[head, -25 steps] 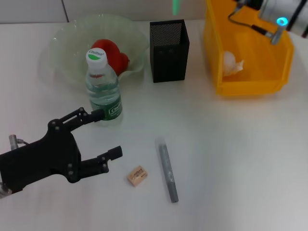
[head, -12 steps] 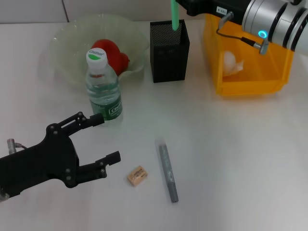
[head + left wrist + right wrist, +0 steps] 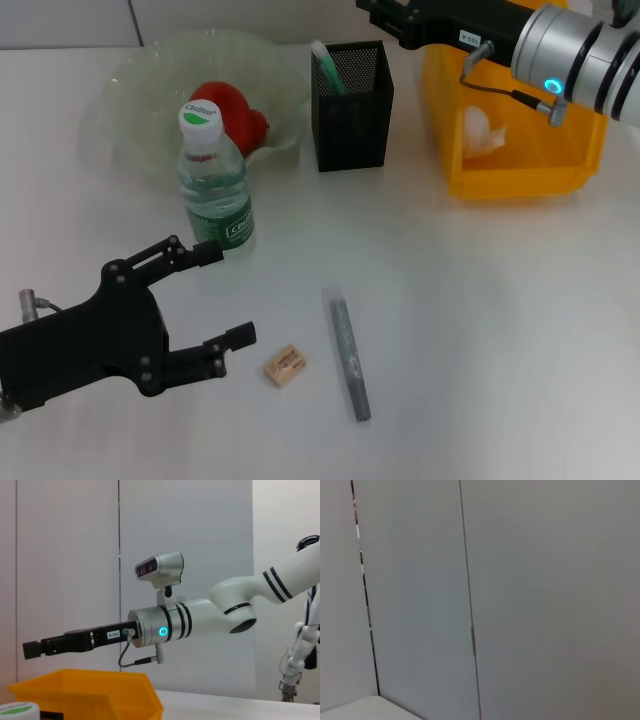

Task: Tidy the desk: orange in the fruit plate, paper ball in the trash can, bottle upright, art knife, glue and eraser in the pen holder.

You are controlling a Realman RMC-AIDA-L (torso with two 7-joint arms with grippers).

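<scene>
The eraser beside the grey glitter glue belongs in the pen holder, so next my left gripper moves to it and closes on the eraser's middle (image 3: 285,366).
The reddish orange (image 3: 228,108) lies in the pale green fruit plate (image 3: 130,90). In front of the plate the bottle (image 3: 213,185) stands upright. A green art knife (image 3: 328,70) leans inside the black mesh pen holder (image 3: 350,115). My right gripper (image 3: 385,12) hovers just above and behind the holder, open and holding nothing; the left wrist view shows it too (image 3: 32,650). The paper ball (image 3: 482,130) rests in the yellow trash can (image 3: 520,175). The eraser (image 3: 285,364) and the grey glitter glue (image 3: 350,352) lie on the desk. My left gripper (image 3: 225,295) is open, left of the eraser.
The white desk has bare room right of the glitter glue and in front of the trash can. The left wrist view shows the trash can's rim (image 3: 85,690) and the bottle cap (image 3: 17,710). The right wrist view shows only a grey wall and a corner of the white desk.
The art knife left my right gripper and dropped into the pen holder, where it now leans. The right arm shifted slightly left. The left gripper barely moved.
</scene>
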